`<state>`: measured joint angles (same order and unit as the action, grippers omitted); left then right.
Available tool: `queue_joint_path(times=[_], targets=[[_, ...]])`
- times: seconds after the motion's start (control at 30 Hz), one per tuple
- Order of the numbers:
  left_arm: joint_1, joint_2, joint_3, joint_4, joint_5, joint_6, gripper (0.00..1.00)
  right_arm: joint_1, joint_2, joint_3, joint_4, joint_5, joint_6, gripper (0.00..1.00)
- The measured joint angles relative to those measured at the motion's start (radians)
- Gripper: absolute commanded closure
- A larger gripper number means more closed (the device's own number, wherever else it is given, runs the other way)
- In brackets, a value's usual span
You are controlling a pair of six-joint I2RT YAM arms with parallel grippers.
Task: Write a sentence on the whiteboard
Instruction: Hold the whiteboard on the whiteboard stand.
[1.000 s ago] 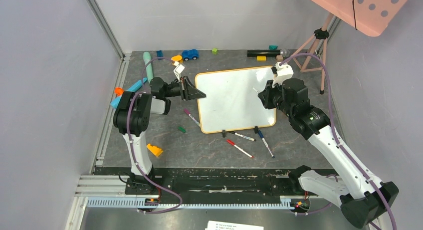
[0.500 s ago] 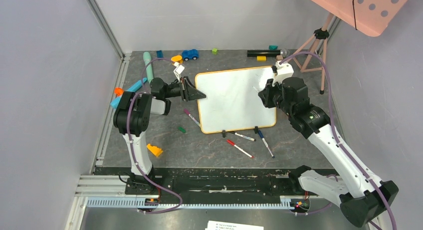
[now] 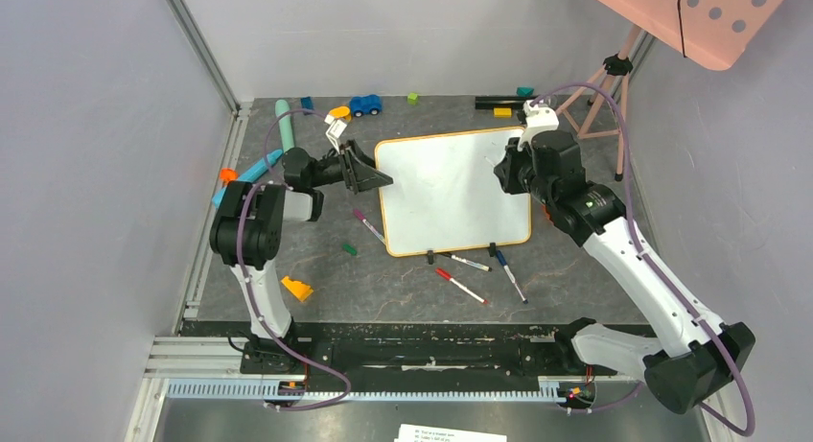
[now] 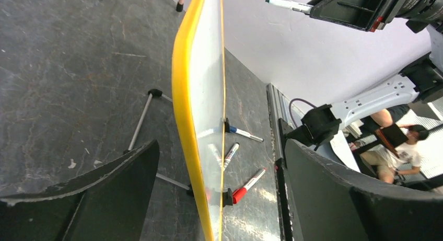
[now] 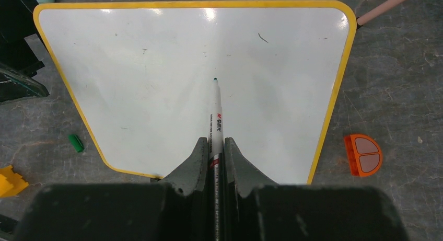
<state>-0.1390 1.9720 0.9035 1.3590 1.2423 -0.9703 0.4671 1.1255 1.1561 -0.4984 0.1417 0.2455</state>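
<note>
Next, my left gripper backs off, lines up and pinches the whiteboard's yellow rim nearer the whiteboard side's middle (image 3: 383,201), because that rim slants between my open fingers.
The whiteboard (image 3: 451,195), white with an orange-yellow frame (image 4: 183,94), lies mid-table with two black clip feet on its near edge. Its face shows only a few faint specks; the sentence is not in view. My left gripper (image 3: 376,178) is at the board's left edge, open, with its jaws wide on either side of the yellow rim and not touching it (image 4: 219,147). My right gripper (image 5: 213,141) is shut on a white marker (image 5: 216,110). It hovers over the board's right half (image 3: 506,172), and the marker's dark tip points toward the board's middle.
Loose markers lie in front of the board: red (image 3: 460,286), blue (image 3: 510,274) and black (image 3: 369,225). A green cap (image 3: 349,249) and an orange block (image 3: 297,289) sit on the left. A toy car (image 3: 364,104) and a pink tripod (image 3: 604,97) stand at the back.
My left gripper, shut on the board's left edge before, has opened wide. My right arm has carried the marker a little toward the far side of the board.
</note>
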Motion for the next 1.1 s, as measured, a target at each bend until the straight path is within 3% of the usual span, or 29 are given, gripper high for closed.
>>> queue_joint_path(times=[0.4,0.6,0.77,0.87,1.1], targets=[[0.008,-0.106,-0.146,-0.053,-0.093,0.101,0.00,0.000,-0.037,-0.027,0.036,0.014,-0.006,1.00],[0.010,-0.188,-0.212,-0.154,-0.178,0.172,0.01,0.000,-0.079,-0.055,0.050,0.019,-0.009,1.00],[0.010,-0.341,-0.269,-0.341,-0.281,0.272,0.13,0.000,-0.078,-0.055,0.069,0.030,-0.023,1.00],[0.010,-0.389,-0.322,-0.333,-0.306,0.311,0.22,0.000,-0.078,-0.055,0.080,0.041,-0.029,1.00],[0.016,-0.398,-0.423,-0.289,-0.322,0.346,0.00,0.000,-0.039,-0.051,0.105,0.035,-0.030,1.00]])
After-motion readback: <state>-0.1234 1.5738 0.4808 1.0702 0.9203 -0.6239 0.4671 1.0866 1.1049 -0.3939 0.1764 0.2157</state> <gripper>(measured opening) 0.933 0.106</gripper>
